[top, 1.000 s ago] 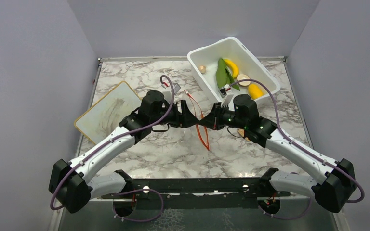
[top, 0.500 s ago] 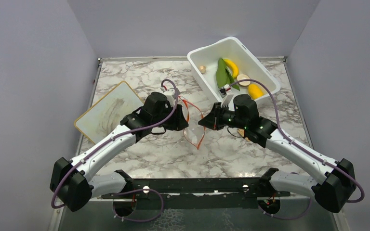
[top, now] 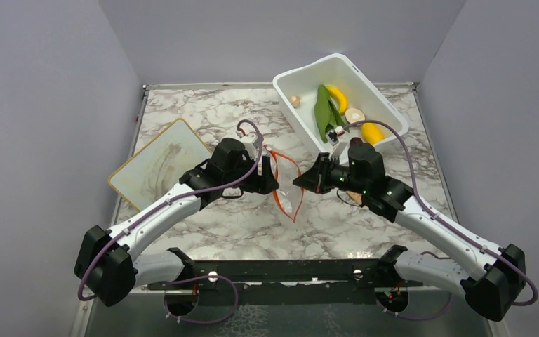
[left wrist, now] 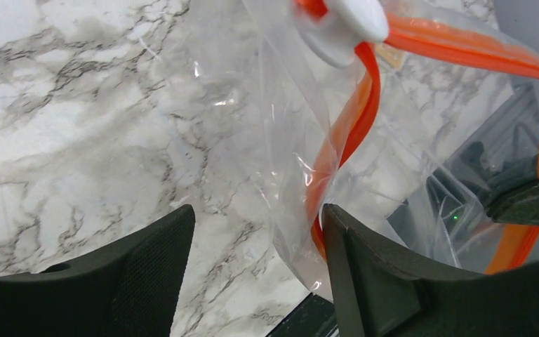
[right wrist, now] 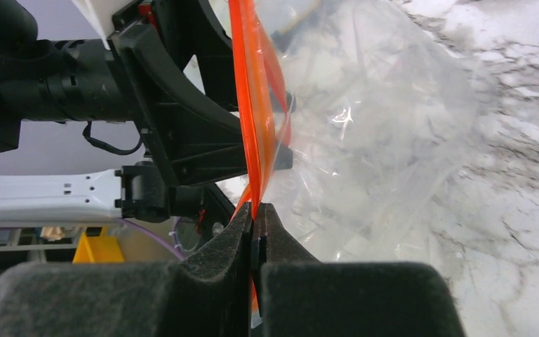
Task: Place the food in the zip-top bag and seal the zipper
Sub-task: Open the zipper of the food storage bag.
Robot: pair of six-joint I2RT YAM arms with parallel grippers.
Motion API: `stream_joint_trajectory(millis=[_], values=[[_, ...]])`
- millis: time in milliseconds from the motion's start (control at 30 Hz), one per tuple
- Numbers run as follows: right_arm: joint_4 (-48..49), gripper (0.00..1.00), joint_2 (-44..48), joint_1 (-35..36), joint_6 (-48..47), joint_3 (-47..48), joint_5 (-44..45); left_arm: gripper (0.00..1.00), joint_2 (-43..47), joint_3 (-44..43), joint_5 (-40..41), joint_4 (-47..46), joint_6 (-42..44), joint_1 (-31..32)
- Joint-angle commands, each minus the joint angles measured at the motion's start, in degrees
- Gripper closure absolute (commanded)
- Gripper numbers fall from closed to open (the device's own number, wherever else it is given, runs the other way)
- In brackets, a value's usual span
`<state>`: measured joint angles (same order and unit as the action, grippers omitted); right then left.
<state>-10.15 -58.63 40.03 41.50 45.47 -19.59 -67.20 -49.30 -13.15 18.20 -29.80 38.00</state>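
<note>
The folded film of the bag covers the slanted zipper beside the left gripper's finger, so next the left gripper moves over, pinches the zipper edge [left wrist: 324,172] and spreads the opening of the bag.
The clear zip-top bag [top: 289,200] hangs between my grippers above the table. Its red-orange zipper [top: 285,184] loops open. My right gripper [top: 307,182] is shut on the zipper strip [right wrist: 255,151]; the bag [right wrist: 379,133] spreads out past it. My left gripper [top: 272,180] is open; in the left wrist view the zipper [left wrist: 340,137] and the bag [left wrist: 253,119] lie against the inner face of the right-hand finger [left wrist: 365,274]. The leafy vegetable [top: 322,107], banana [top: 337,97], yellow oval fruit [top: 372,132] and beige pieces [top: 295,101] lie in the tub.
The white rectangular tub [top: 302,74] stands at the back right, just beyond my right arm. A white board [top: 156,163] lies at the left edge of the marble table [top: 203,112]. A white slider [left wrist: 347,17] sits on the zipper.
The grippers met at the zipper a second ago and have drawn apart. The left jaws have stayed open. The zipper loop has spread, and the right arm has shifted right.
</note>
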Motion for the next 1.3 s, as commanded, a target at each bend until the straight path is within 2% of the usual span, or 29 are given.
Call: stream_joint_trajectory(millis=[0,167,267,467,667,767,933,1133,1267], values=[[-7.96,0.99,2.99,0.22,-2.79,2.53,7.68,0.29,-1.32,2.40,-10.07,-11.92,-3.77,0.26],[-14.19,0.99,2.36,0.22,-6.91,4.21,14.11,0.22,-4.12,3.66,-21.74,-27.41,-11.98,0.29],[-15.01,0.99,1.13,0.22,-8.14,3.79,14.61,0.20,-5.97,2.57,-24.01,-30.37,-14.43,0.26],[-12.57,0.99,0.50,0.22,-8.47,2.53,12.22,0.17,-6.19,0.31,-22.66,-29.03,-13.51,0.24],[-10.60,0.99,0.42,0.26,-8.19,2.21,11.40,0.16,-5.53,-5.01,-16.70,-20.29,-6.99,0.24],[-11.10,0.99,-0.08,0.30,-8.42,3.45,12.17,0.24,-4.53,-7.86,-13.91,-16.89,-3.83,0.72],[-15.71,0.99,-1.33,0.31,-9.23,10.80,16.43,0.36,-4.66,-13.10,-7.90,-8.30,0.79,2.22],[-23.50,0.99,-7.75,0.63,-10.55,18.30,16.94,0.35,-5.10,-11.92,-10.29,-11.75,-4.13,2.35],[-23.55,0.99,-9.97,1.98,-9.85,19.13,16.97,0.42,-6.66,-11.99,-6.93,-9.38,-5.10,2.43]])
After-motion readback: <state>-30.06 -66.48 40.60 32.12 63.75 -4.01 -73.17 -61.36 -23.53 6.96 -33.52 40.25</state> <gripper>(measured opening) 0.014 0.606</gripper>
